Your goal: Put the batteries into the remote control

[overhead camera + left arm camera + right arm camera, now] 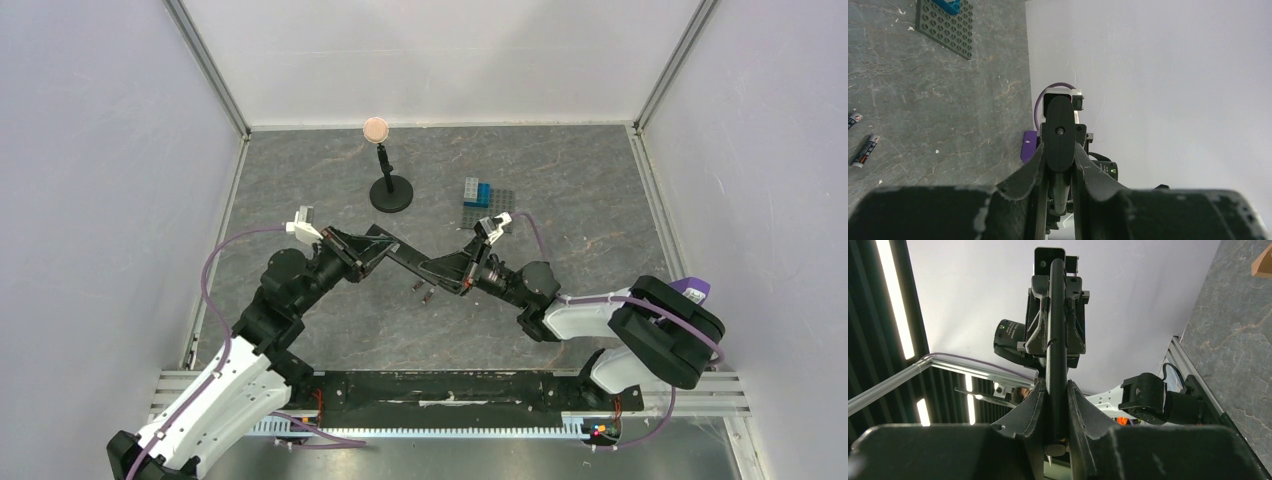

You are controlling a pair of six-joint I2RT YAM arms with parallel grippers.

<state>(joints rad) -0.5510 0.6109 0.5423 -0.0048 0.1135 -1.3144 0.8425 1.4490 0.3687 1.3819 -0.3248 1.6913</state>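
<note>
My right gripper grips the remote control's whole end, cover and body; I need to open it and pinch only the battery cover (1052,367) to pull it off.
The remote control (412,263) is a long black bar held in the air between both grippers, above the table's middle. My left gripper (375,250) is shut on its left end; in the left wrist view (1059,151) the bar (1062,191) runs away between the fingers. My right gripper (462,272) is shut on its right end; in the right wrist view (1056,387) the bar (1056,350) stretches up to the other gripper. Two batteries (421,293) lie side by side on the table just below the remote, also in the left wrist view (865,150).
A grey studded baseplate (500,198) with blue bricks lies behind the right gripper and shows in the left wrist view (945,30). A black stand with a round pinkish disc (390,190) stands at the back. White walls enclose the table on three sides.
</note>
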